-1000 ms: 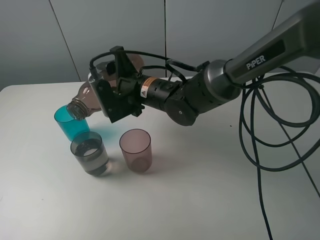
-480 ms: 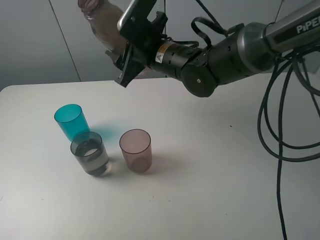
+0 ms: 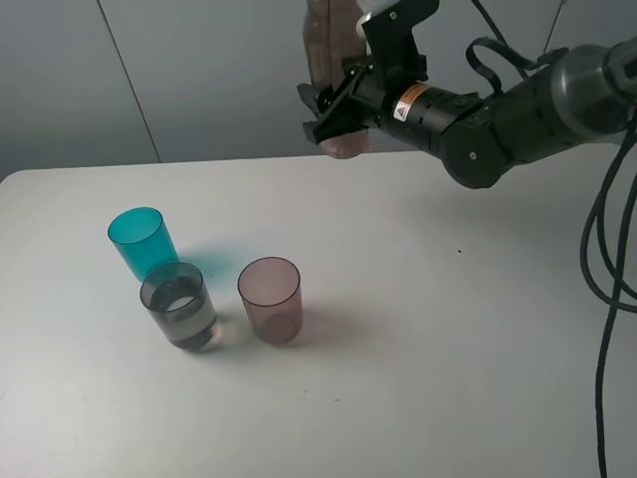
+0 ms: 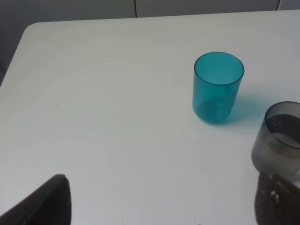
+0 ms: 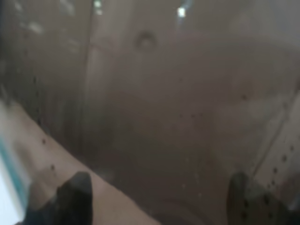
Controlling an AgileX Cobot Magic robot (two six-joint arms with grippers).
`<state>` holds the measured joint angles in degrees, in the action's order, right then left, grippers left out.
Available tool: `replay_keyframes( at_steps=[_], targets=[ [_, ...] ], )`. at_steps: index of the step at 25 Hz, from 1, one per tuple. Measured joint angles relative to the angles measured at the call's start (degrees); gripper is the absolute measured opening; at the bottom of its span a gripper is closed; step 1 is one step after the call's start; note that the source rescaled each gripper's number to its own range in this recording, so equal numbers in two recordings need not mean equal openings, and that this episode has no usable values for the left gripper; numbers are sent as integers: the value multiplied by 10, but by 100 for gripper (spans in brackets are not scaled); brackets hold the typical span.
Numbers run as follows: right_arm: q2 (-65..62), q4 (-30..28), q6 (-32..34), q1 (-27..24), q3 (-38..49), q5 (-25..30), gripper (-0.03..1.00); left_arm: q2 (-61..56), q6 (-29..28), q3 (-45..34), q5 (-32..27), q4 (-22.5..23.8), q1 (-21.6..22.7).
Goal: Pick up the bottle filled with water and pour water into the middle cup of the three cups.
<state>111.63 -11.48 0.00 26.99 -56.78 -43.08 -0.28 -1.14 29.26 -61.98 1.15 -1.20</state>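
Note:
The robot's right gripper should set the smoky brown bottle down on the bare white table [image 3: 375, 221] toward the grey wall panel.
My right gripper [image 3: 336, 112] is shut on the smoky brown bottle [image 3: 331, 50] and holds it roughly upright, high above the back of the table, its top cut off by the frame. In the right wrist view the bottle [image 5: 154, 103] fills the picture between the fingers. The three cups stand at the left: teal cup [image 3: 139, 242], smoky grey middle cup [image 3: 179, 304] with water in it, pinkish-mauve cup [image 3: 270, 299]. The left wrist view shows the teal cup [image 4: 218, 86] and the grey cup [image 4: 280, 140]; my left gripper [image 4: 161, 208] is open and empty above bare table.
The white table [image 3: 428, 358] stretches right of the cups. Black cables [image 3: 609, 259] hang at the right edge. A grey wall panel stands behind the table.
The right gripper has lifted the bottle from its tilted position over the cups, carried it up and to the right, and turned it roughly upright. The cups have not moved.

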Motion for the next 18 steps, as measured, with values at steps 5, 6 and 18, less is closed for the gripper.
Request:
replay_keyframes(
  at_steps=[5,6,18],
  targets=[
    [23,-46,85,-56,12,-4,1,0,0,0,0,0,0],
    [33,-55,91,-65,12,-6,1,0,0,0,0,0,0],
    [164,-57,89,-80,15,-137,1,0,0,0,0,0,0]
  ],
)
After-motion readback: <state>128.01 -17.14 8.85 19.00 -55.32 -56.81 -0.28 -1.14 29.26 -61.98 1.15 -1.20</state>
